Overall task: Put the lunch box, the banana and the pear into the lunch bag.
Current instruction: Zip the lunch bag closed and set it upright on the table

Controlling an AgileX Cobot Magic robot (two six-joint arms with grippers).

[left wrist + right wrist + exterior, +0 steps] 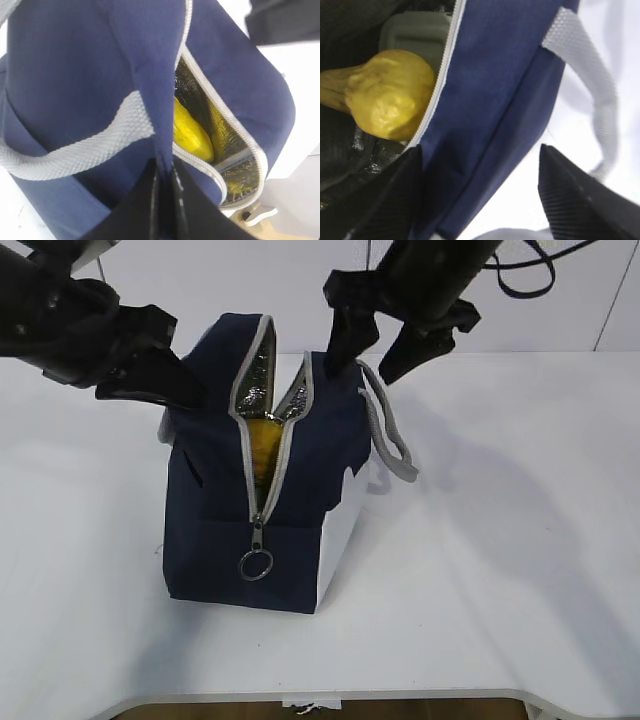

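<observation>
The lunch bag's opening gapes with one side in my left gripper, so next my right gripper pinches the lunch bag's other top edge (322, 378) before it lifts.
The navy lunch bag (215, 510) stands mid-table with its zipper open at the top and the ring pull (256, 565) hanging at the front. My left gripper (185, 390) is shut on a fold of the bag's left wall, as the left wrist view (164, 167) shows. My right gripper (372, 362) is open over the bag's right top edge; in the right wrist view (480, 170) one finger is inside the wall and one outside. Inside lie the yellow-orange pear (390, 97) on the sage-green lunch box lid (415, 32), and a long yellow banana (192, 132).
A grey handle (390, 435) hangs down the bag's right side; the other grey handle (75, 150) crosses the left wall. The white table (500, 540) runs to its front edge near the bottom of the exterior view. A white wall stands behind.
</observation>
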